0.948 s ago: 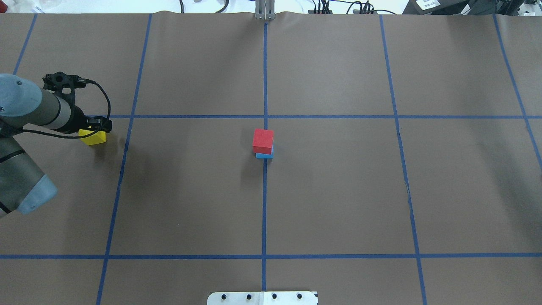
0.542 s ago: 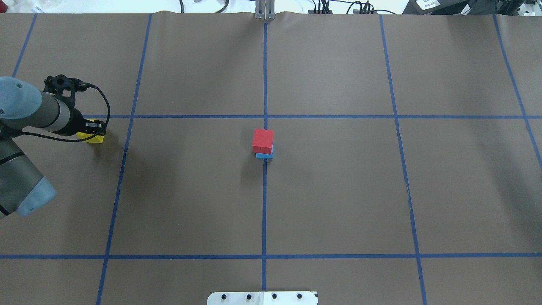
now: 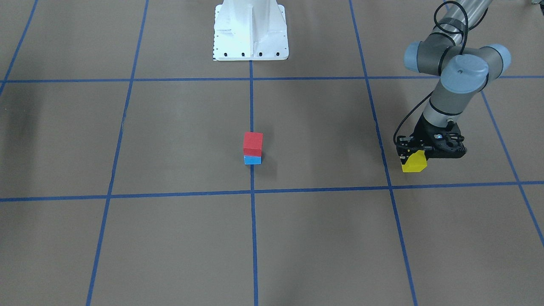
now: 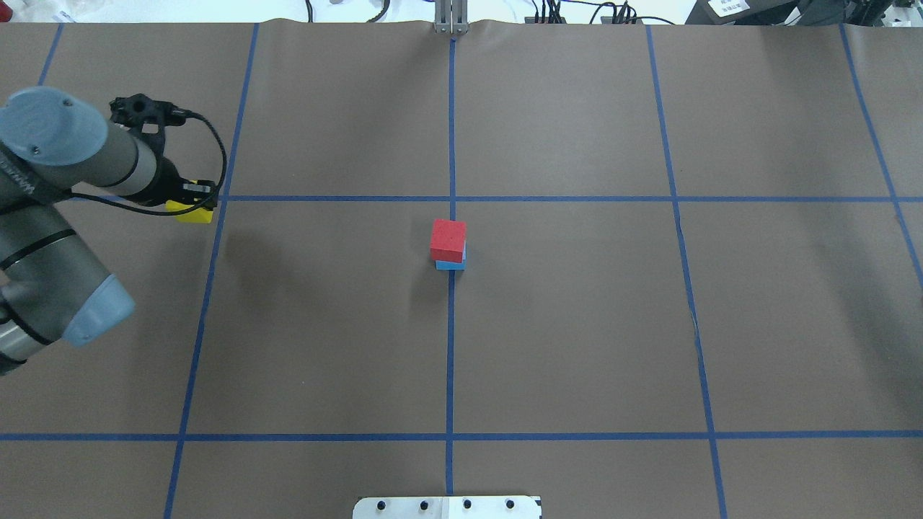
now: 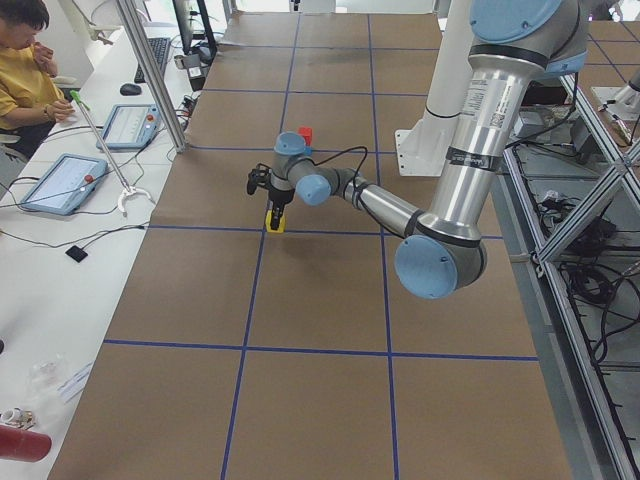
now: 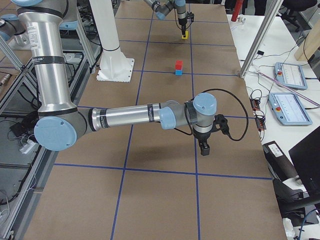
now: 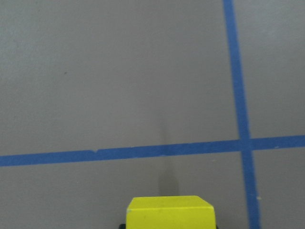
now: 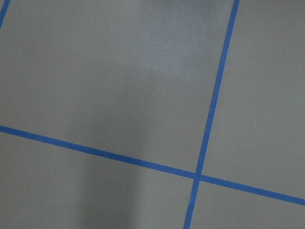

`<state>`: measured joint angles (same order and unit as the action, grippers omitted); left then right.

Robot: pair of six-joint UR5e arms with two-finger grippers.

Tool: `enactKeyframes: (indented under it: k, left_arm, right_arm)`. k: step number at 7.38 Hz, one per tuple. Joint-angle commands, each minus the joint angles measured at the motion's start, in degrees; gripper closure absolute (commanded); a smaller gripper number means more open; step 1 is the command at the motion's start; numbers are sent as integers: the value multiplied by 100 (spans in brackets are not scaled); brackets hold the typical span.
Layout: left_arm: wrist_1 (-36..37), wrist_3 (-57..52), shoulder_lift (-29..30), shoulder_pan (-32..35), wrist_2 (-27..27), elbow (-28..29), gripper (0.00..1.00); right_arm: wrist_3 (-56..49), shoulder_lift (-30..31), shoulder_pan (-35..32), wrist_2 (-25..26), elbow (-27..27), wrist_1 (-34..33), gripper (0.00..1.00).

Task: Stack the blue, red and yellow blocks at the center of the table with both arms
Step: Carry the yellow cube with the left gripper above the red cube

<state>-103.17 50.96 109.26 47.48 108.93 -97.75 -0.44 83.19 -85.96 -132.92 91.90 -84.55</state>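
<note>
My left gripper has the yellow block to place. Next, I put it down on top of the red block [image 3: 252, 139], squarely above the blue block.
A red block [image 4: 448, 239] sits on a blue block [image 4: 451, 264] at the table's centre, also in the front view, red [image 3: 253, 144] on blue [image 3: 252, 160]. My left gripper [image 4: 192, 205] is shut on the yellow block [image 4: 190, 215] and holds it above the table, far to the left of the stack. The front view shows the block [image 3: 413, 162] under the gripper [image 3: 420, 158], and the left wrist view shows its top [image 7: 169, 212]. My right gripper [image 6: 204, 148] shows only in the exterior right view, high over bare table, and I cannot tell its state.
The table is covered in brown paper with a grid of blue tape lines. The white robot base [image 3: 250, 29] stands at the near edge [image 4: 447, 507]. An operator and tablets [image 5: 65, 180] are beside the table's far side.
My left arm has risen and moved to the right and farther from the robot with the yellow block in its gripper. The red and blue stack has not moved.
</note>
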Motion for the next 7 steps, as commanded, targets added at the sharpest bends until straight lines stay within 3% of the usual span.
enactKeyframes:
  k: [1,3,5,7]
  left_arm:
    - [1715,116,1504,-439,5,-209,100]
    - [2396,720,2568,-887,5,9,100]
    - [2390,1108,3658,-1266,-30,1069,100]
    - [2363,1127,4005,-1408,-30,1407,100]
  right_arm:
    - [9,5,0,3,-23,0,0]
    - [9,4,0,-6,-41,0,0]
    - [9,22,0,-6,-41,0,0]
    - [18,40,0,-6,-32,0,0]
